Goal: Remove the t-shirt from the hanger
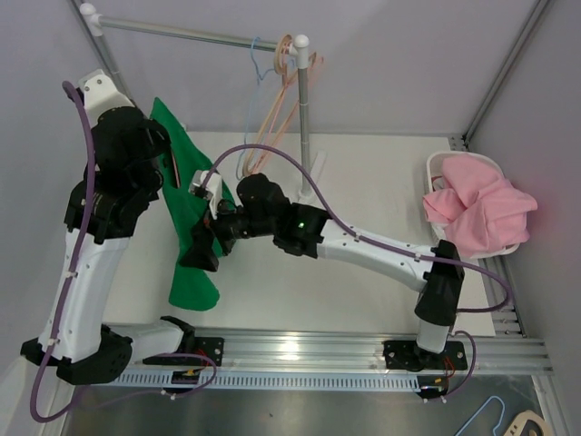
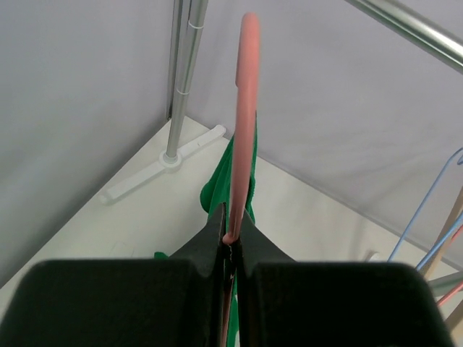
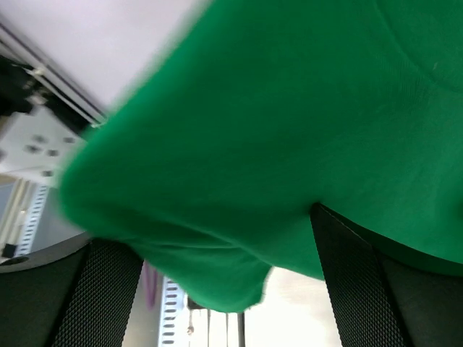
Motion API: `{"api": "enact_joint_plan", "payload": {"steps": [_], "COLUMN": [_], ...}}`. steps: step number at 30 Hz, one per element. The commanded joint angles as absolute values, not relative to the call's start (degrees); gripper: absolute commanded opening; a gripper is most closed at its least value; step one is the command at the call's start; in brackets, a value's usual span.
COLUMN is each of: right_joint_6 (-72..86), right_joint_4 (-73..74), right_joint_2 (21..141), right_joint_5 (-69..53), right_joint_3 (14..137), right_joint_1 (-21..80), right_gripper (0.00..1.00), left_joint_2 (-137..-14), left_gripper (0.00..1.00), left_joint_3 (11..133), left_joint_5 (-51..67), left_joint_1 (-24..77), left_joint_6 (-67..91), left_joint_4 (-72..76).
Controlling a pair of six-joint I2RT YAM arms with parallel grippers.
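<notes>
I should use my left gripper to hang the pink hanger on the rack's rail (image 1: 233,39) next to the hanging blue hanger.
A green t-shirt (image 1: 191,236) hangs from a pink hanger (image 2: 247,108) held up at the left of the table. My left gripper (image 2: 233,235) is shut on the hanger's hook; in the top view the left gripper (image 1: 172,168) is at the shirt's top and the hanger is hidden. The shirt shows below the hook in the left wrist view (image 2: 221,184). My right gripper (image 1: 198,247) reaches across to the shirt's lower part. In the right wrist view its gripper (image 3: 228,275) has its fingers wide apart, with green fabric (image 3: 289,123) draped between and over them.
A clothes rack stands at the back, with a rail (image 1: 182,34), a pole (image 1: 304,109) and several empty hangers (image 1: 272,100). Its base shows in the left wrist view (image 2: 163,170). A white basket (image 1: 438,163) with pink clothes (image 1: 477,209) stands at the right. A blue hanger (image 1: 486,418) lies front right.
</notes>
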State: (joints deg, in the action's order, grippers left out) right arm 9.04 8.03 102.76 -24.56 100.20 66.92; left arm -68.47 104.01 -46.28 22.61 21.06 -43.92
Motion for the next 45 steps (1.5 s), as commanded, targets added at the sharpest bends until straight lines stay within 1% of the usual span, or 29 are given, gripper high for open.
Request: {"api": "enact_joint_plan", "payload": {"steps": [1, 2, 3, 4, 5, 6, 9, 11, 14, 17, 18, 19, 20, 21, 22, 25, 27, 28, 30, 31, 33, 34, 38, 39, 40, 41, 42, 44, 45], "right_joint_6": [9.0, 8.9, 8.9, 9.1, 9.1, 9.0, 8.0, 8.1, 8.9, 11.3, 12.8, 13.8, 14.8, 16.8, 17.3, 16.8, 16.5, 16.1, 14.8, 14.0, 11.6, 11.2, 10.1, 9.5, 9.3, 9.1, 8.4, 8.8, 8.4], "right_joint_4": [2.5, 2.3, 2.2, 2.5, 3.2, 3.9, 6.7, 8.2, 8.7, 8.4, 7.9, 7.0, 4.2, 3.0, 2.6, 5.0, 5.5, 5.6, 7.5, 8.3, 10.5, 11.8, 12.2, 12.8, 14.7, 16.0, 17.6, 22.2, 23.4], "right_joint_2": [105.8, 106.1, 106.3, 106.6, 106.6, 106.3, 103.5, 100.3, 96.1, 93.8, 93.3, 92.9, 92.6, 92.5, 93.1, 96.1, 97.3, 98.5, 100.3, 102.4, 104.6, 107.2, 112.4, 113.6, 114.9, 117.8, 119.6, 123.4, 127.5], "right_joint_5": [-22.3, -22.3, -22.4, -22.4, -22.6, -22.6, -20.2, -18.4, -16.2, -14.7, -14.1, -12.8, -12.5, -12.2, -10.6, -6.8, -5.3, -4.8, -4.7, -2.7, 0.9, 5.4, 8.3, 8.8, 9.4, 9.8, 9.8, 11.2, 11.2], "right_joint_3": [102.0, 102.0, 102.0, 102.1, 102.3, 102.3, 100.4, 97.8, 94.0, 88.3, 84.3, 81.9, 79.6, 77.3, 74.7, 75.1, 75.8, 77.3, 80.4, 82.0, 86.4, 88.0, 94.3, 96.9, 98.4, 100.1, 104.1, 108.0, 109.8], "right_joint_1": [67.7, 67.8, 68.0, 68.2, 68.4, 68.7, 71.1, 73.5, 77.7, 81.0, 83.2, 84.1, 84.6, 84.8, 84.5, 80.1, 76.6, 73.1, 70.3, 69.4, 68.0, 67.5, 64.5, 64.3, 64.2, 64.1, 64.1, 64.2, 64.2], "right_gripper": [0.91, 0.86, 0.76, 0.38, 0.17, 0.0, 0.0, 0.0, 0.0, 0.0, 0.0, 0.0, 0.0, 0.0, 0.0, 0.0, 0.0, 0.0, 0.0, 0.0, 0.0, 0.0, 0.0, 0.0, 0.02, 0.15, 0.57, 0.96, 0.99], "left_joint_2": [-67.5, -67.2, -67.1, -67.1, -67.7, -68.4, -72.1, -75.0, -79.2, -84.6, -86.8, -87.6, -88.3, -88.9, -89.7, -88.2, -85.1, -80.6, -75.0, -72.4, -67.3, -66.1, -61.4, -59.3, -57.8, -56.4, -53.7, -52.4, -52.4], "left_gripper": [0.01, 0.01, 0.01, 0.01, 0.01, 0.01, 0.01, 0.01, 0.01, 0.01, 0.01, 0.01, 0.01, 0.01, 0.01, 0.01, 0.01, 0.01, 0.01, 0.01, 0.01, 0.01, 0.01, 0.01, 0.01, 0.01, 0.01, 0.01, 0.01], "left_joint_3": [103.0, 102.6, 102.2, 101.3, 100.7, 100.9, 103.2, 104.1, 109.5, 115.5, 116.7, 120.6, 122.1, 123.7, 128.4, 132.4, 130.9, 124.8, 118.8, 111.0, 108.6, 106.7, 104.5, 102.2, 100.8, 99.5, 96.2, 95.4, 95.6], "left_joint_5": [-45.2, -45.2, -43.9, -43.2, -42.9, -43.7, -43.7, -41.1, -40.6, -41.0, -40.7, -40.3, -39.4, -38.6, -37.3, -29.8, -23.2, -21.6, -16.3, -15.3, -14.2, -14.3, -15.5, -16.3, -17.9, -19.4, -21.1, -24.8, -25.7], "left_joint_1": [23.3, 23.3, 23.3, 23.3, 23.3, 23.3, 22.2, 20.2, 18.8, 17.8, 17.5, 17.1, 17.1, 17.1, 17.1, 17.1, 17.1, 17.1, 17.2, 17.2, 17.2, 17.2, 17.2, 17.2, 17.2, 17.2, 17.2, 17.1, 17.1], "left_joint_6": [22.8, 22.9, 22.9, 22.5, 21.5, 21.0, 19.5, 19.4, 17.6, 15.5, 15.4, 14.9, 14.9, 15.2, 15.6, 19.6, 20.7, 21.7, 21.3, 20.8, 20.7, 20.4, 19.8, 19.8, 19.6, 19.4, 19.2, 17.6, 16.8], "left_joint_4": [-42.8, -42.5, -41.8, -39.9, -39.0, -38.3, -36.4, -34.9, -33.6, -32.9, -33.1, -33.4, -34.0, -37.1, -39.7, -51.6, -55.9, -57.6, -55.6, -54.2, -55.3, -56.1, -61.9, -62.3, -61.8, -60.7, -57.6, -55.4, -53.1]}}
